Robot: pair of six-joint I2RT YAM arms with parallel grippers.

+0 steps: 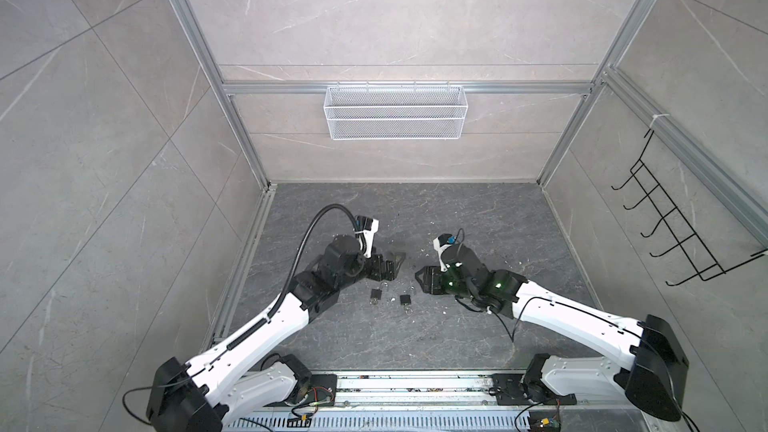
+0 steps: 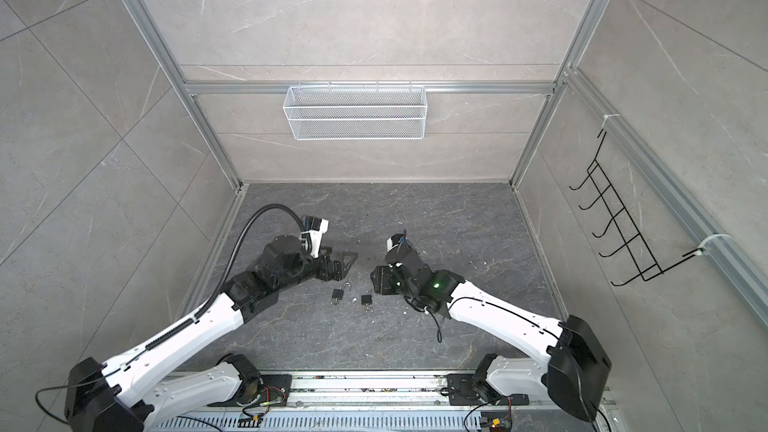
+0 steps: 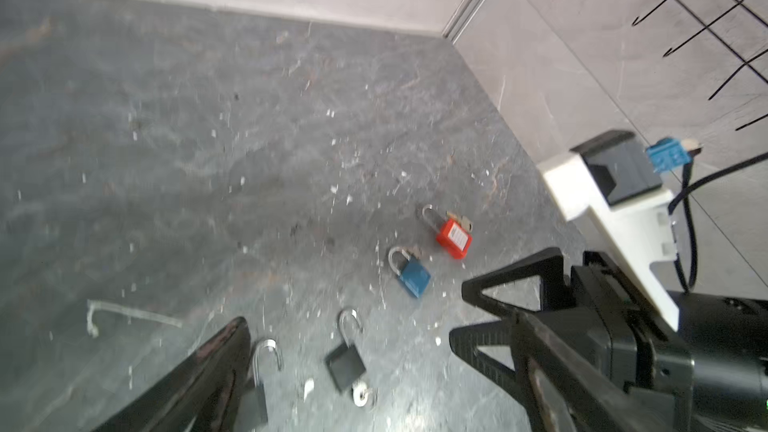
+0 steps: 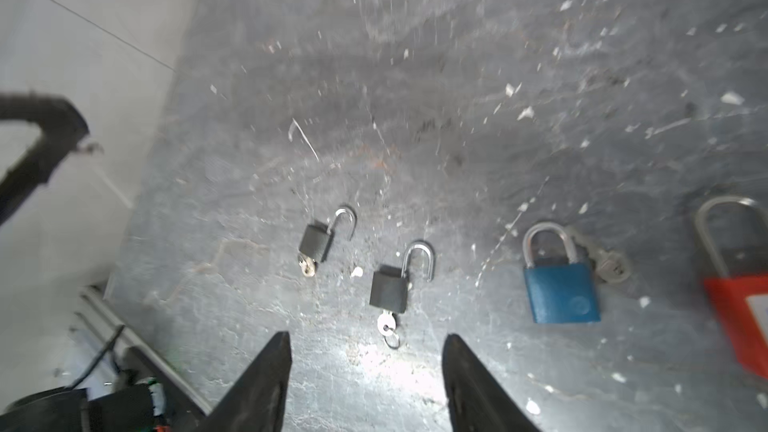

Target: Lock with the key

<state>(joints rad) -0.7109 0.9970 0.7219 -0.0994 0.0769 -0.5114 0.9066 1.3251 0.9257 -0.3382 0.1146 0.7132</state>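
Observation:
The robot's left gripper needs to next grab the open shackle (image 1: 405, 291) (image 3: 349, 320) on the black padlock that lies nearer the blue padlock.
Two small black padlocks lie on the dark floor with their shackles swung open, one (image 1: 376, 295) (image 2: 337, 295) (image 4: 318, 238) to the left of the other (image 1: 405, 300) (image 2: 366, 300) (image 3: 345, 365) (image 4: 388, 290). A silver key (image 4: 386, 328) with a ring sticks in the right one, and a key (image 4: 306, 268) is in the left one too. My left gripper (image 1: 399, 265) (image 3: 379, 320) hangs open just behind them. My right gripper (image 1: 417, 280) (image 4: 366, 338) is open and empty, close to the right padlock's key.
A blue padlock (image 4: 561, 292) (image 3: 413, 276) with its shackle shut and a key beside it, and a red padlock (image 3: 454, 238) (image 4: 739, 297), lie beneath the right arm. White chips litter the floor. A wire basket (image 1: 395, 112) hangs on the back wall, a hook rack (image 1: 681, 222) on the right.

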